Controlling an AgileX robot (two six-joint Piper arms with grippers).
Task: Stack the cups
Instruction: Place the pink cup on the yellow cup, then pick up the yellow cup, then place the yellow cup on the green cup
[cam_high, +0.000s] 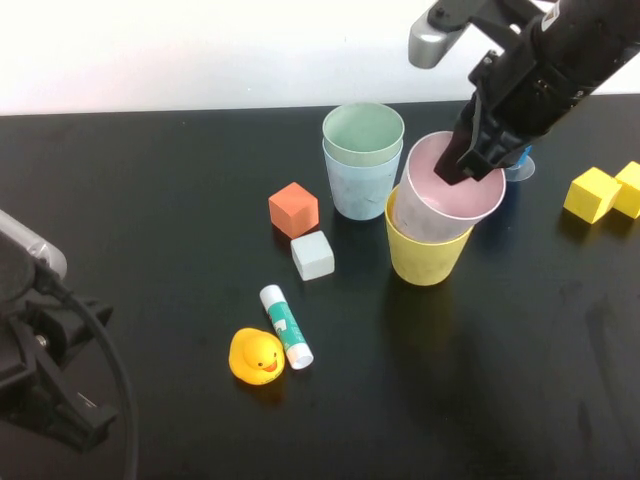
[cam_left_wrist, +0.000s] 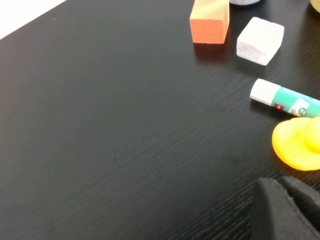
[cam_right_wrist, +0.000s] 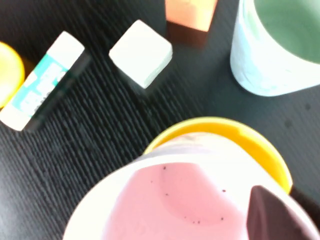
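The pink cup is sitting tilted in the yellow cup, so my right gripper needs to let it go to settle, then carry both cups together to the pale green cup (cam_high: 363, 132).
The pink cup (cam_high: 432, 212) sits tilted inside the yellow cup (cam_high: 428, 262) at centre right. My right gripper (cam_high: 470, 165) comes down from the upper right and is shut on the pink cup's far rim. In the right wrist view one dark finger (cam_right_wrist: 270, 215) lies inside the pink cup (cam_right_wrist: 175, 200), above the yellow rim (cam_right_wrist: 250, 137). Just left, the pale green cup (cam_high: 363, 130) is nested in the light blue cup (cam_high: 355, 190). My left gripper (cam_left_wrist: 287, 210) is shut and empty, raised above the table at the near left corner.
An orange cube (cam_high: 293, 208), a white cube (cam_high: 312, 255), a glue stick (cam_high: 286, 325) and a yellow rubber duck (cam_high: 256, 357) lie left of the cups. Yellow blocks (cam_high: 590, 193) sit at far right. A blue glass on a clear foot (cam_high: 520, 165) peeks from behind the right gripper.
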